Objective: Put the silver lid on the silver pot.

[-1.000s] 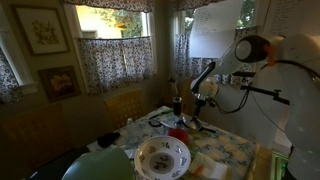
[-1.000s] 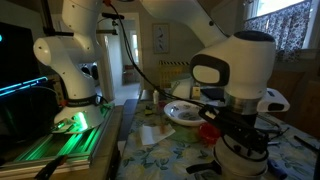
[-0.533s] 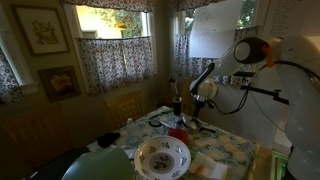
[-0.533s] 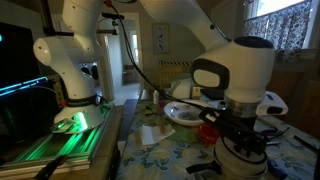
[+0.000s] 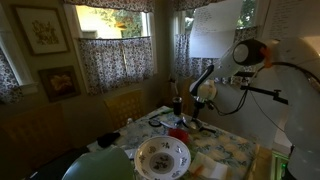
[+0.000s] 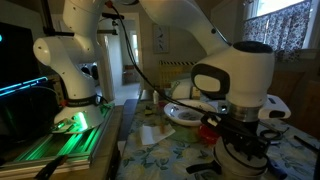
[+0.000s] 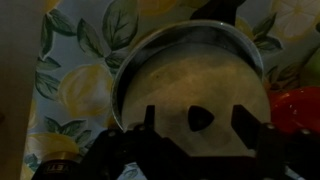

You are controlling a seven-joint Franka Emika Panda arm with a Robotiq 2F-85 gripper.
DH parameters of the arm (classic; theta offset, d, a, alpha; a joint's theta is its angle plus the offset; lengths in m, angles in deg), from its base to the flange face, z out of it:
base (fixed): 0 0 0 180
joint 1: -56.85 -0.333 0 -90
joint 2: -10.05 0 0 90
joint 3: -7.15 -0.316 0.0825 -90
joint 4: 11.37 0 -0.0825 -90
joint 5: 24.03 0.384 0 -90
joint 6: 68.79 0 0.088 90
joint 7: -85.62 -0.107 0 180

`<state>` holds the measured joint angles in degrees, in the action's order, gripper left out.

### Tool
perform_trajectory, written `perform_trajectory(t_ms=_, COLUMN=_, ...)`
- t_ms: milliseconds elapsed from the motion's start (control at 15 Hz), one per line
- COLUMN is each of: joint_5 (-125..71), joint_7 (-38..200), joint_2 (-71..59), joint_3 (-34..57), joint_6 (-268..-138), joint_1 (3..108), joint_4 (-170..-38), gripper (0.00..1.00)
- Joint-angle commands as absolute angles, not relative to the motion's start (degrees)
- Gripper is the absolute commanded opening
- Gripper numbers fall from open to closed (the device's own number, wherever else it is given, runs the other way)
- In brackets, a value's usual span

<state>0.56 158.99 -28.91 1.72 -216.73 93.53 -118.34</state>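
Note:
Next, my gripper grabs the black knob (image 7: 201, 118) and centers the silver lid, because the lid sits off-centre and leaves the silver pot's rim uncovered along one side.
In the wrist view a round silver lid (image 7: 190, 80) with a black knob (image 7: 200, 118) fills the frame, lying over the lemon-print tablecloth. My gripper (image 7: 198, 122) is right above it, open. Its two dark fingers (image 7: 149, 122) stand on either side of the knob with gaps to it. In an exterior view the gripper (image 6: 242, 132) hangs low over a pale round silver vessel (image 6: 245, 162), which looks like the pot. The lid rests on it. The gripper also shows in an exterior view (image 5: 200, 104) at the far side of the table.
A red object (image 7: 300, 108) lies just beside the lid and shows in both exterior views (image 6: 208, 128) (image 5: 178, 132). A patterned white bowl (image 5: 162, 155) stands near the table's front. A dark bottle (image 5: 177, 104) stands behind the gripper. A green round object (image 5: 100, 165) is at the front left.
The wrist has come down slightly over the lid and pot. The lid, bowl and red object have not moved.

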Motion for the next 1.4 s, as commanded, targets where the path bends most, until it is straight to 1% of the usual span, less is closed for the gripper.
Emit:
perform_trajectory(t_ms=0, joint_5=2.02, joint_7=160.23, joint_2=-30.17, joint_3=0.0, joint_6=-218.2, joint_1=94.69, joint_4=-116.91, gripper=0.56)
perform_trajectory(t_ms=67, joint_5=2.03, joint_7=160.24, joint_2=-30.07, joint_3=-0.24, joint_6=-218.3, joint_1=94.76, joint_4=-116.93, gripper=0.51)
perform_trajectory(t_ms=133, joint_5=2.0, joint_7=160.29, joint_2=-29.91, joint_3=-0.45, joint_6=-218.43, joint_1=94.83, joint_4=-117.01, gripper=0.35)
perform_trajectory(t_ms=200, joint_5=1.97, joint_7=160.26, joint_2=-29.87, joint_3=-0.63, joint_6=-218.44, joint_1=94.89, joint_4=-116.99, gripper=0.3)
perform_trajectory(t_ms=267, joint_5=1.88, joint_7=160.16, joint_2=-29.89, joint_3=-0.7, joint_6=-218.34, joint_1=94.89, joint_4=-116.89, gripper=0.29)
perform_trajectory(t_ms=333, joint_5=1.59, joint_7=159.76, joint_2=-29.97, joint_3=-0.52, joint_6=-217.98, joint_1=94.72, joint_4=-116.75, gripper=0.14)
perform_trajectory(t_ms=467, joint_5=1.22, joint_7=159.34, joint_2=-29.93, joint_3=-0.24, joint_6=-217.92, joint_1=94.42, joint_4=-116.8, gripper=0.12)
perform_trajectory(t_ms=533, joint_5=1.18, joint_7=159.27, joint_2=-29.88, joint_3=-0.19, joint_6=-217.9, joint_1=94.39, joint_4=-116.77, gripper=0.08)
perform_trajectory(t_ms=600, joint_5=1.07, joint_7=159.16, joint_2=-29.86, joint_3=-0.09, joint_6=-217.77, joint_1=94.33, joint_4=-116.76, gripper=0.09)
perform_trajectory(t_ms=800, joint_5=0.82, joint_7=158.96, joint_2=-29.81, joint_3=0.16, joint_6=-217.72, joint_1=94.18, joint_4=-116.81, gripper=0.26)
perform_trajectory(t_ms=867, joint_5=0.79, joint_7=158.9, joint_2=-29.79, joint_3=0.23, joint_6=-217.68, joint_1=94.18, joint_4=-116.87, gripper=0.34)
perform_trajectory(t_ms=933, joint_5=0.78, joint_7=158.87, joint_2=-29.74, joint_3=0.29, joint_6=-217.64, joint_1=94.19, joint_4=-116.98, gripper=0.39)
perform_trajectory(t_ms=1000, joint_5=0.8, joint_7=158.87, joint_2=-29.67, joint_3=0.33, joint_6=-217.65, joint_1=94.21, joint_4=-117.08, gripper=0.39)
perform_trajectory(t_ms=1133, joint_5=0.74, joint_7=158.95, joint_2=-29.56, joint_3=0.4, joint_6=-217.75, joint_1=94.21, joint_4=-117.3, gripper=0.54)
perform_trajectory(t_ms=1267, joint_5=0.74, joint_7=158.89, joint_2=-29.38, joint_3=0.44, joint_6=-217.64, joint_1=94.21, joint_4=-117.44, gripper=0.54)
perform_trajectory(t_ms=1333, joint_5=0.76, joint_7=158.74, joint_2=-29.36, joint_3=0.48, joint_6=-217.36, joint_1=94.23, joint_4=-117.42, gripper=0.5)
